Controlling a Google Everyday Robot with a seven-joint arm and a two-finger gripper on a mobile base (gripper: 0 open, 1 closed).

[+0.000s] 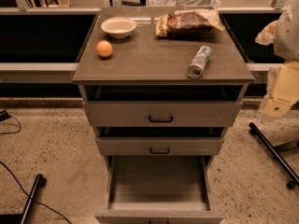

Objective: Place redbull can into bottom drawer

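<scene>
The middle of the redbull can's body [200,60] is behind its shiny round end. My right gripper will close around it there next.
The redbull can [199,62] lies on its side on the cabinet top [154,62], near the front right corner, with its shiny round end toward the front. The bottom drawer [159,183] is pulled out, and its smooth grey floor is bare. My gripper [267,33] is at the right edge of the view, beyond the cabinet's right side and well above its top. It is well to the right of the can and apart from it. The pale arm [283,90] is out of view to the right.
A white bowl [118,27], an orange [104,49] and a brown snack bag [189,21] sit on the cabinet top. Two shallower drawers with black handles [160,119] are above the bottom drawer. Black stand legs [273,154] and cables [18,183] lie on the floor.
</scene>
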